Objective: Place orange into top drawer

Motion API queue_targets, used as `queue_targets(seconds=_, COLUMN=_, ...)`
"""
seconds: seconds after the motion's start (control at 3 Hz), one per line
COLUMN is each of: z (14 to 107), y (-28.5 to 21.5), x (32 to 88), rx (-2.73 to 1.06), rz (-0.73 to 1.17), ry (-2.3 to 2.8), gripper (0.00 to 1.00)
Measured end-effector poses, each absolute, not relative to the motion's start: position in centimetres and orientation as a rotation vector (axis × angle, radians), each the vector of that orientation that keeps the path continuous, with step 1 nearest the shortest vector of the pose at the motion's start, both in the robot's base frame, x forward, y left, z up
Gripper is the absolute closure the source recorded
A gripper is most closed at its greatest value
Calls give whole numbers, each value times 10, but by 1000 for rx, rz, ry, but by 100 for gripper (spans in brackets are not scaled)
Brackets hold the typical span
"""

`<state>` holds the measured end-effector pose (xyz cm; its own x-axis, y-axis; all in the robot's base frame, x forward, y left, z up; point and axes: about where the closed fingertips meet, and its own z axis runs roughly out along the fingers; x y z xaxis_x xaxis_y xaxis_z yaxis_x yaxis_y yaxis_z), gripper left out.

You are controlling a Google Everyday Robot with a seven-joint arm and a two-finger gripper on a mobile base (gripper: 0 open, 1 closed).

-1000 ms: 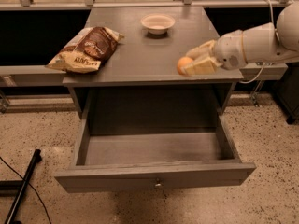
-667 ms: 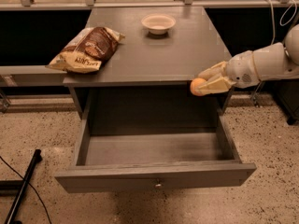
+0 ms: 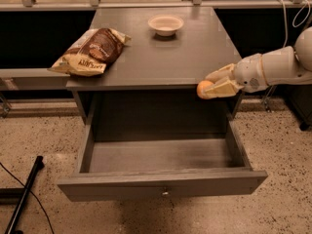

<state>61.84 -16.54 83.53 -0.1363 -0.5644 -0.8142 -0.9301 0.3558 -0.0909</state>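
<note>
The robot's gripper will release the orange, now hanging just past the tabletop's front edge, on the back part of the top drawer's bottom (image 3: pixel 184 140), slightly toward the side of the robot's arm.
The orange (image 3: pixel 203 87) is a small round fruit held between the cream fingers of my gripper (image 3: pixel 214 85). The gripper is shut on it and reaches in from the right on a white arm. It hangs just past the front right edge of the grey tabletop, above the back right part of the top drawer (image 3: pixel 161 156). The drawer is pulled fully open, wide and shallow, with nothing inside it. Its flat front panel carries a small metal knob (image 3: pixel 165 192).
On the grey cabinet top (image 3: pixel 195 52) a brown chip bag (image 3: pixel 90 51) lies at the left edge and a white bowl (image 3: pixel 165 25) stands at the back centre. A black bar (image 3: pixel 22 194) lies on the speckled floor at lower left. A rail runs behind the cabinet.
My gripper has carried the orange off the tabletop, forward and down, from above the right side of the top to over the open drawer's back right.
</note>
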Motion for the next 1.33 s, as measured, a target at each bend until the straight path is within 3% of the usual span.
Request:
queue_targets(seconds=0.67, z=753, y=-160, x=594, rx=-1346, rz=417, ry=1716, gripper=100)
queue_targets(seconds=1.33, z=681, y=-141, x=590, rx=-1372, rz=462, ry=1698, gripper=100)
